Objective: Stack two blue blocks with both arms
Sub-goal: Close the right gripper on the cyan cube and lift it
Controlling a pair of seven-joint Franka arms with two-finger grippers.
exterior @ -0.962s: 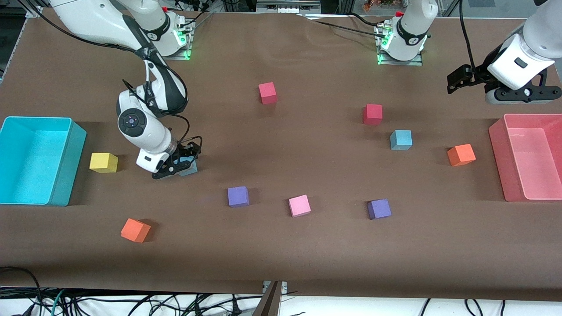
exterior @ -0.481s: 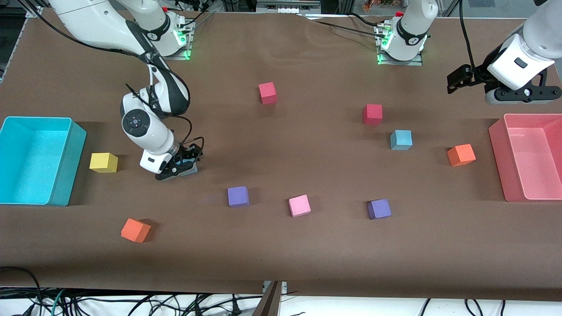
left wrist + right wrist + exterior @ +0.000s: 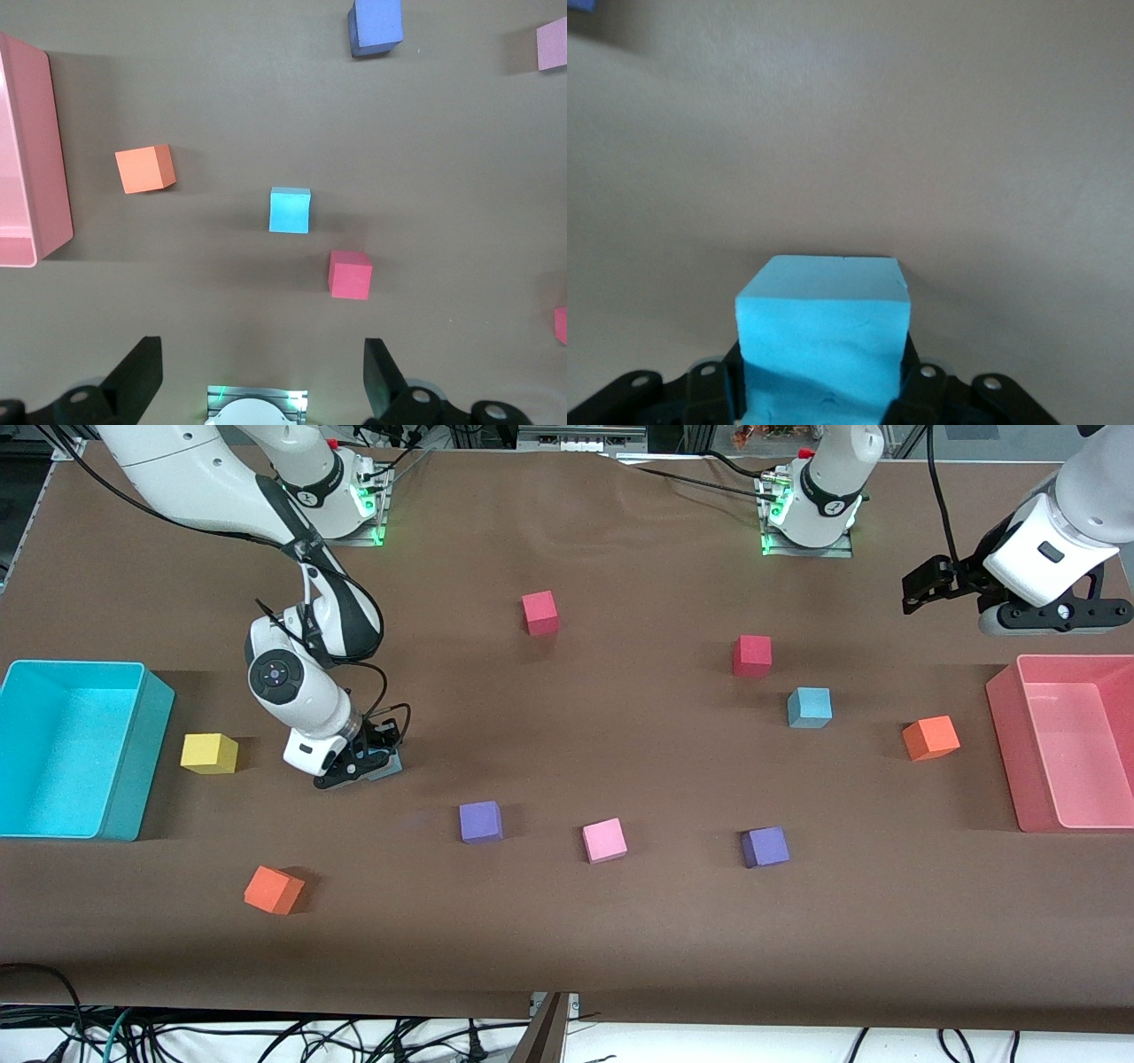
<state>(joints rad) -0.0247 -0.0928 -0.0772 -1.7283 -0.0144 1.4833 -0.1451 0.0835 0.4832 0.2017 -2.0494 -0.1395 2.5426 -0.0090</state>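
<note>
The blue block, now near the yellow cube, will go down from my right gripper onto the open table (image 3: 575, 744) between the pink cube and the red cubes.
One blue block (image 3: 391, 767) sits on the table near the yellow cube, and it fills the right wrist view (image 3: 824, 341). My right gripper (image 3: 361, 763) is down at the table, shut on this block, with a finger pressed on each side (image 3: 824, 403). The other blue block (image 3: 810, 708) lies free toward the left arm's end, beside a red cube; in the left wrist view it is in the middle (image 3: 291, 211). My left gripper (image 3: 930, 589) hangs open and empty high over the table beside the pink bin, its fingers spread wide (image 3: 260, 379). That arm waits.
A cyan bin (image 3: 146, 762) stands at the right arm's end and a pink bin (image 3: 1004, 735) at the left arm's end. Loose cubes lie about: yellow (image 3: 209, 753), orange (image 3: 274, 890) (image 3: 930, 738), purple (image 3: 480, 821) (image 3: 765, 847), pink (image 3: 604, 840), red (image 3: 539, 613) (image 3: 752, 655).
My right gripper came down over the blue block and closed its fingers on it. The left arm has not moved.
</note>
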